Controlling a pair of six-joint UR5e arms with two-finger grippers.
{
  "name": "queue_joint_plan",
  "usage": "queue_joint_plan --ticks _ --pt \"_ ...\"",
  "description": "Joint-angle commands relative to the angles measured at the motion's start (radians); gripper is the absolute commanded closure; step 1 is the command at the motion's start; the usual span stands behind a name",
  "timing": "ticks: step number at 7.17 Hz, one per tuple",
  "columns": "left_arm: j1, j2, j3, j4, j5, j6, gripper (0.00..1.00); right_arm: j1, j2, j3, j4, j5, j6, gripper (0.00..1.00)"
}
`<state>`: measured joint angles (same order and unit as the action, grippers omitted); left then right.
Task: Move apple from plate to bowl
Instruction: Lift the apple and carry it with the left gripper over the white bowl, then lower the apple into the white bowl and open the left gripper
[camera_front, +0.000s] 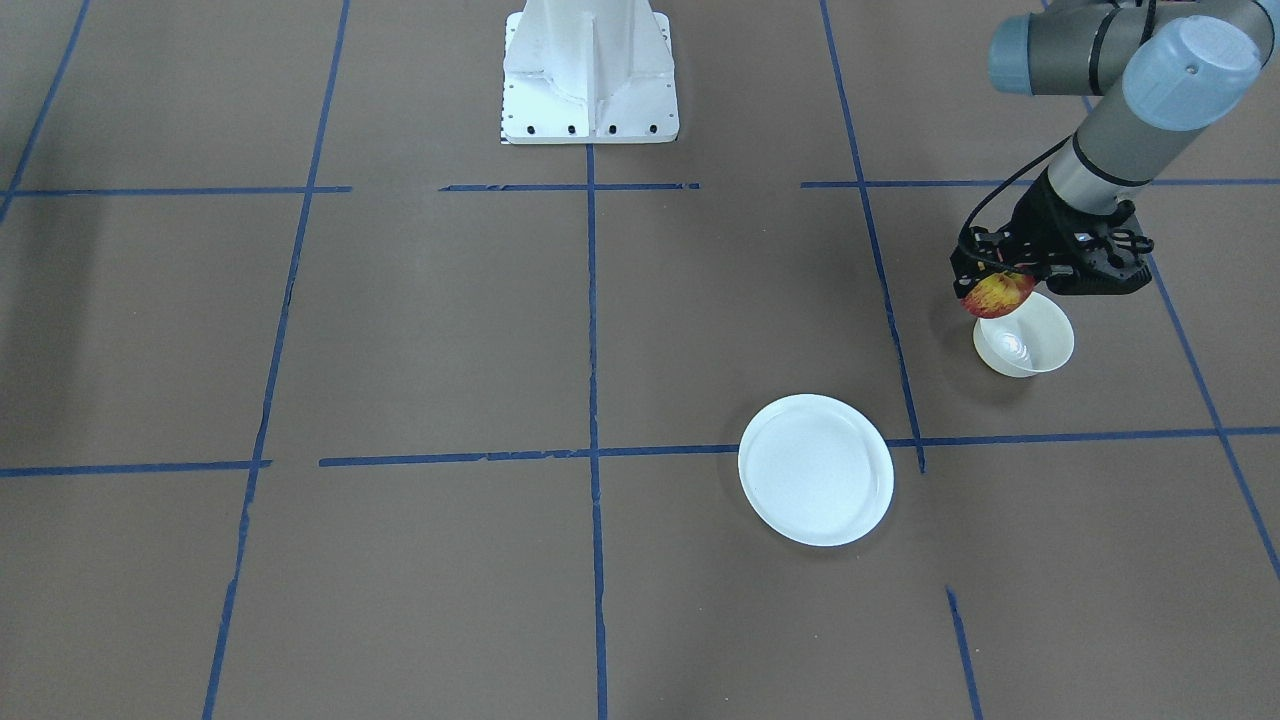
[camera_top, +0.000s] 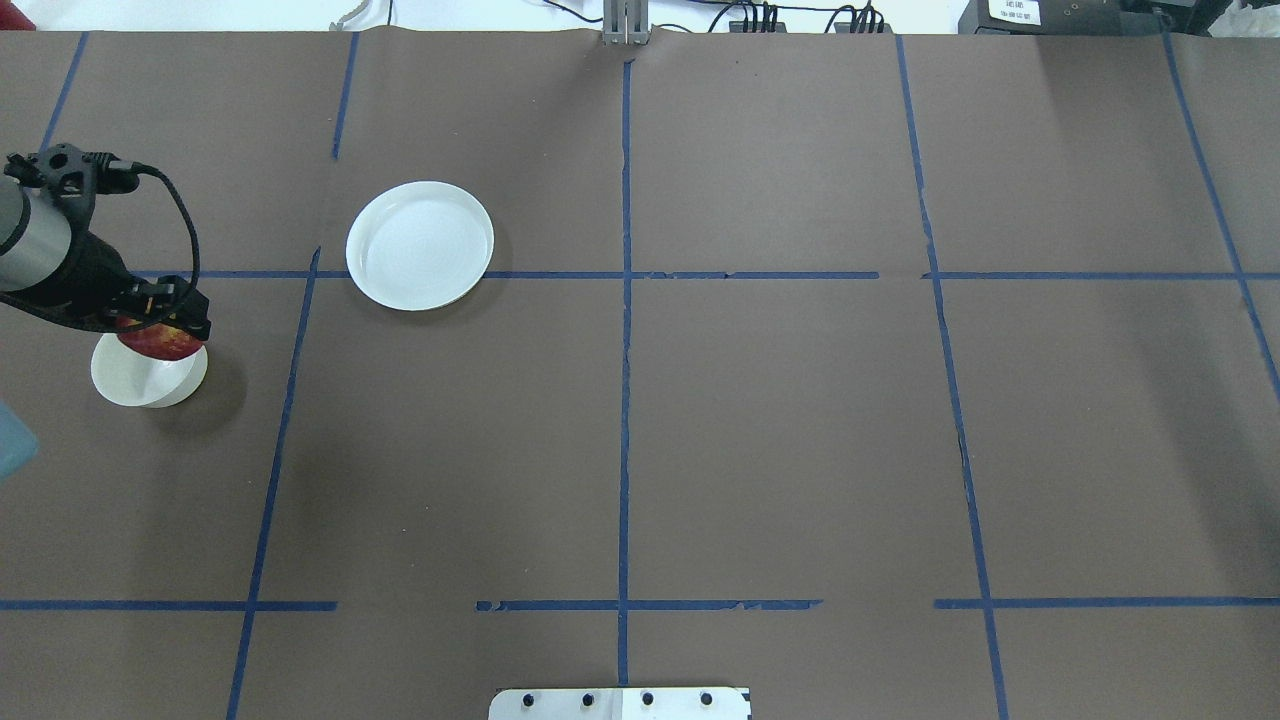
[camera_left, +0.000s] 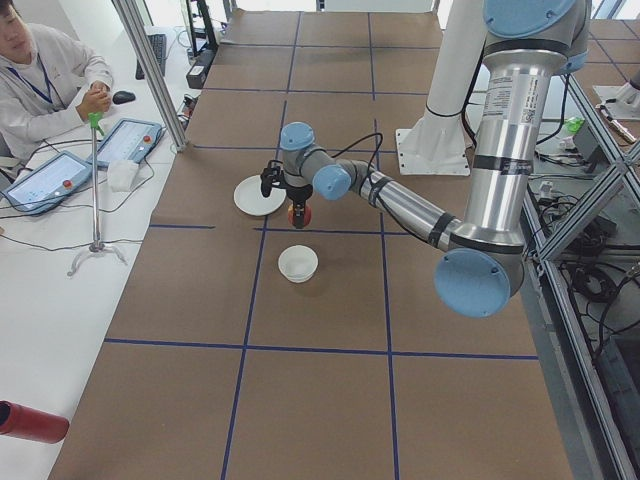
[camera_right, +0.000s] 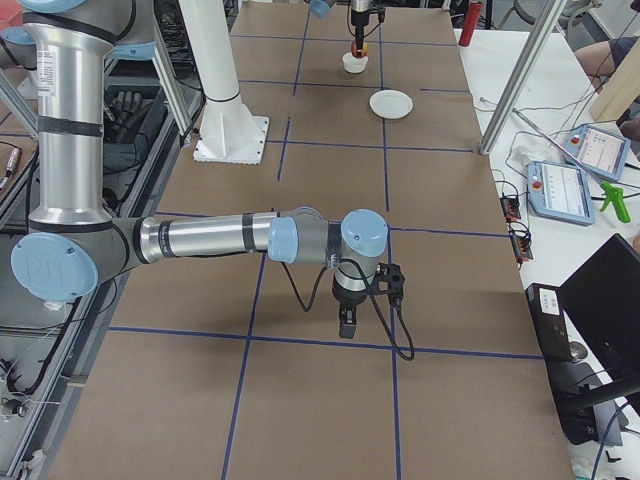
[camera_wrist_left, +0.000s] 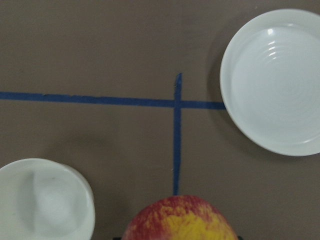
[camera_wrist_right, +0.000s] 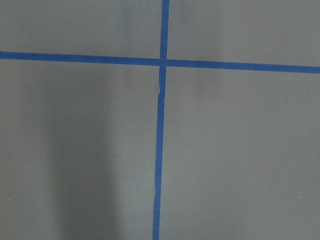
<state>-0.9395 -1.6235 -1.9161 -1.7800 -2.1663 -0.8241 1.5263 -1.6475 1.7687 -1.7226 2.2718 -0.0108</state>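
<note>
Next, my left gripper lets go of the apple in the middle of the small off-white bowl (camera_front: 1026, 338) (camera_wrist_left: 46, 204).
My left gripper (camera_front: 1003, 283) is shut on the red and yellow apple (camera_front: 996, 294) and holds it in the air, just beside and above the rim of the small off-white bowl (camera_front: 1030, 342). In the left wrist view the apple (camera_wrist_left: 180, 220) fills the bottom edge, with the empty bowl (camera_wrist_left: 42, 200) at lower left and the empty white plate (camera_wrist_left: 277, 87) at upper right. In the overhead view the apple (camera_top: 160, 342) overlaps the bowl's (camera_top: 140, 378) far rim, and the plate (camera_top: 420, 245) lies to the right. My right gripper (camera_right: 345, 325) hangs over bare table far away; I cannot tell its state.
Brown table cover with blue tape lines (camera_top: 625, 400). The robot's white base (camera_front: 590, 75) stands at the table's middle edge. An operator (camera_left: 40, 80) sits with tablets at a white desk along one side of the table.
</note>
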Motion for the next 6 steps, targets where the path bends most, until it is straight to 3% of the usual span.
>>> queue_joint_plan --ticks 1,6 --pt "0.001 0.057 0.107 -0.181 0.0 0.014 1.0 0.0 0.0 0.0 0.0 0.0 0.0 0.0" --pt "0.005 0.033 0.203 -0.188 0.0 0.016 1.0 0.0 0.0 0.001 0.0 0.0 0.0 0.0"
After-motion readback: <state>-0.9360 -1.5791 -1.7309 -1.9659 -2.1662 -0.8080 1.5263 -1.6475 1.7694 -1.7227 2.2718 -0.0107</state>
